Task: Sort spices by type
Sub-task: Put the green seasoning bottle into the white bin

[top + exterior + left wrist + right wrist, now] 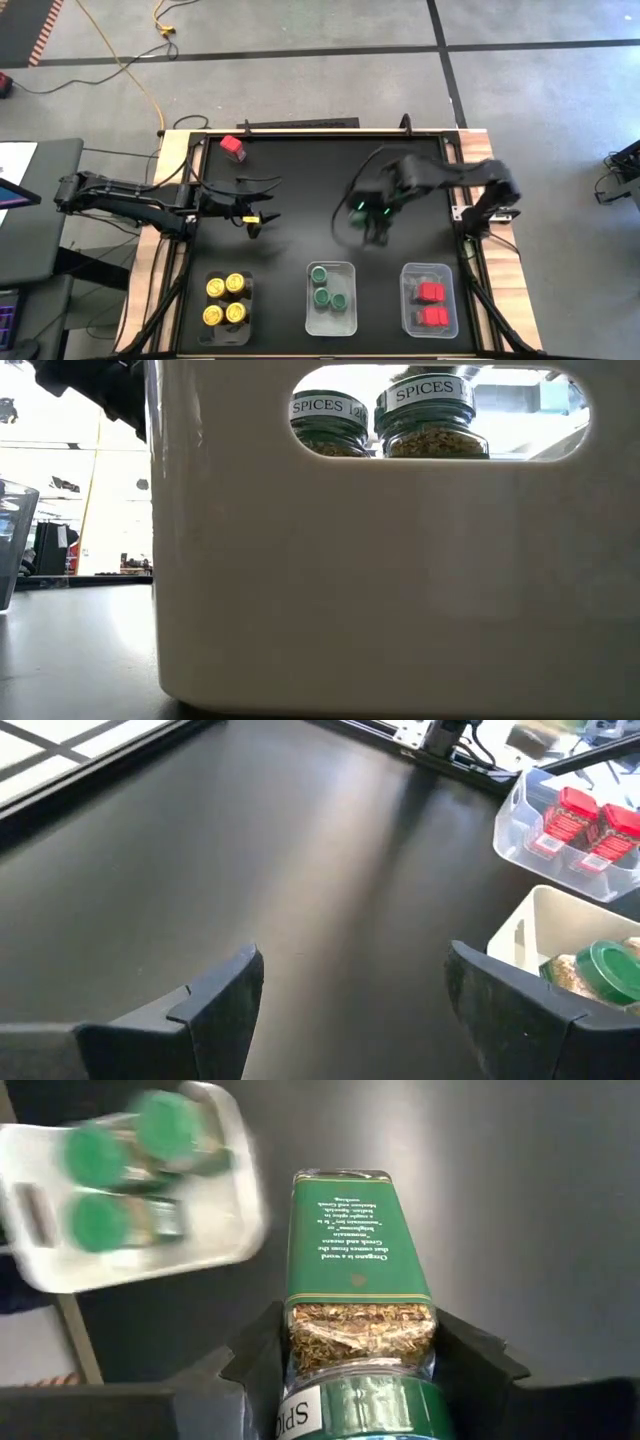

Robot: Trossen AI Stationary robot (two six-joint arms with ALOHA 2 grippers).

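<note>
My right gripper will let go of the green-lidded spice jar in the empty far corner of the centre tray [338, 280] [198, 1202].
My right gripper [368, 224] hovers over the middle of the table, on the far side of the centre tray, shut on a green-lidded spice jar [358, 1250]. That centre tray [346, 322] holds three green-lidded jars [326, 288]. Four yellow-lidded jars [226, 300] stand in the left tray and red-lidded jars [431, 304] in the right tray. One red-lidded jar [233, 148] stands alone on the table near its far left. My left gripper [270, 199] is open over bare table left of centre, touching nothing. My right gripper pinches the jar between its two fingers [262, 1352] at the glass shoulder [360, 1330], just below the green lid [385, 1410]. The lid sits back between the fingers and the labelled body points away from them, toward the table. The base is well clear of the table.
Three trays line the near edge, with dark mat open between them and the far rail. In the low view the centre tray's wall [380, 580] fills the picture, two jars [430, 420] showing through its handle slot. Cables run along the table's sides.
</note>
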